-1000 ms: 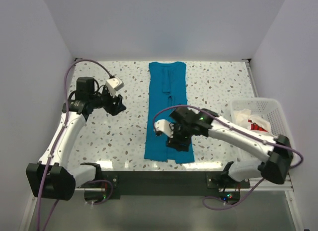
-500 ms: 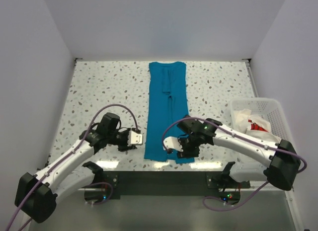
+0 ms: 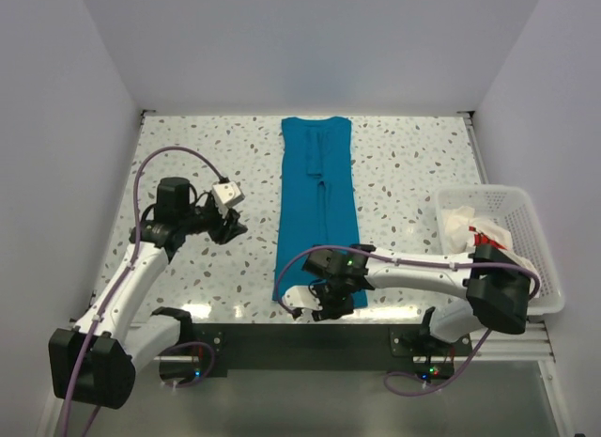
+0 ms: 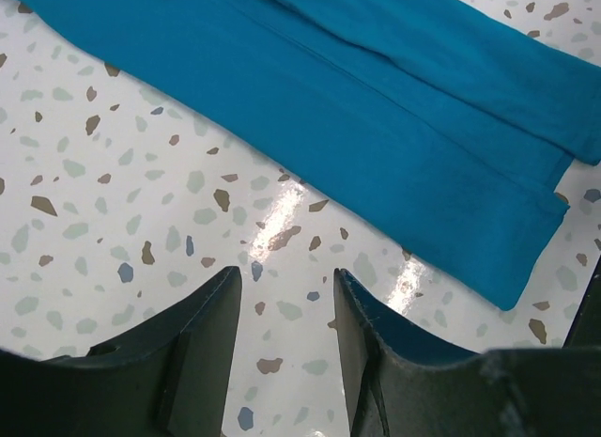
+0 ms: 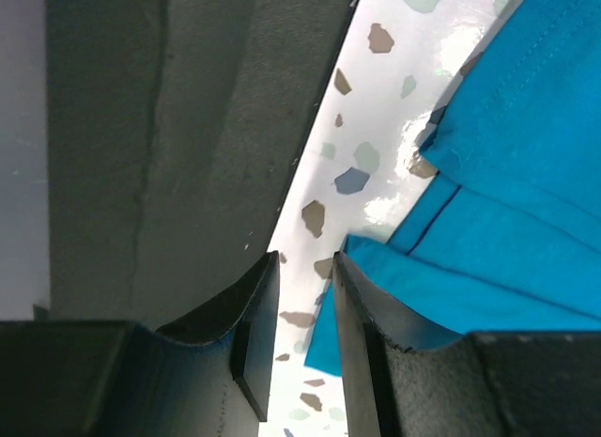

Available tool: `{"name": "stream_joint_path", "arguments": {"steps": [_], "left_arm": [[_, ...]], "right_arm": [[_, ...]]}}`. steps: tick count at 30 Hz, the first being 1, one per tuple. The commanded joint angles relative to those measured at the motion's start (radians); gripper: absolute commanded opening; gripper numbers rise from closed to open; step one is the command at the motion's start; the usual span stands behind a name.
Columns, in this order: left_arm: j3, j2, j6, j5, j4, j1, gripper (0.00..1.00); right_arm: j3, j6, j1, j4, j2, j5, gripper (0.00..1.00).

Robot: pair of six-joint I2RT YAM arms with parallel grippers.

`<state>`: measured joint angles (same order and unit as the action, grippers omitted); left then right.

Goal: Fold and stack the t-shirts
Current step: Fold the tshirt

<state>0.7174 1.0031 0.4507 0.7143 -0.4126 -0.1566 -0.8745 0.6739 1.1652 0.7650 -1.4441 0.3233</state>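
The near hem corner (image 3: 277, 299) (image 4: 508, 304) of the teal-blue t-shirt, across from the corner at my right gripper, will be gripped by my left gripper.
The teal-blue t-shirt (image 3: 316, 211) lies folded into a long narrow strip down the middle of the table, collar at the far end. My right gripper (image 3: 324, 305) is low at its near hem; in the right wrist view it (image 5: 305, 268) is open with a narrow gap, and the shirt's hem corner (image 5: 507, 174) lies against its right finger. My left gripper (image 3: 233, 228) is open and empty over bare table left of the shirt (image 4: 376, 108). The white shirt with red marks (image 3: 472, 232) lies in the basket.
The white mesh basket (image 3: 526, 258) stands at the right edge of the table. The dark front rail (image 5: 141, 127) runs just beside my right gripper. Grey walls enclose the speckled table (image 3: 188, 155) on three sides.
My left arm swung down toward the front edge beside the shirt, then back up to the left. My right gripper moved steadily toward the shirt's near hem.
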Motion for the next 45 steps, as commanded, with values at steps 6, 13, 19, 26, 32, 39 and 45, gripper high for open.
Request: {"name": "stream_joint_path", "arguments": {"steps": [6, 13, 19, 26, 32, 39, 45], "left_arm": [[0.031, 0.003, -0.049, 0.017, 0.015, 0.006, 0.49], [0.034, 0.019, -0.047, 0.019, 0.015, 0.006, 0.5], [0.039, 0.029, -0.043, 0.011, 0.009, 0.006, 0.5], [0.04, 0.038, -0.038, 0.011, 0.011, 0.006, 0.5], [0.048, 0.038, -0.04, 0.008, 0.009, 0.006, 0.5], [0.05, 0.032, -0.05, 0.004, 0.017, 0.006, 0.5], [0.054, 0.032, -0.052, -0.003, 0.018, 0.006, 0.5]], "right_arm": [[0.042, 0.021, 0.008, -0.11, -0.048, -0.108, 0.33], [0.097, 0.038, 0.008, -0.147, -0.068, -0.141, 0.33], [0.114, 0.018, 0.007, -0.188, -0.114, -0.141, 0.25], [0.12, -0.011, 0.007, -0.184, -0.114, -0.147, 0.0], [0.083, -0.022, -0.002, -0.156, -0.016, -0.135, 0.0], [-0.053, -0.068, -0.002, -0.07, 0.05, -0.049, 0.0], [-0.092, -0.076, -0.001, -0.07, 0.036, -0.02, 0.0]]}}
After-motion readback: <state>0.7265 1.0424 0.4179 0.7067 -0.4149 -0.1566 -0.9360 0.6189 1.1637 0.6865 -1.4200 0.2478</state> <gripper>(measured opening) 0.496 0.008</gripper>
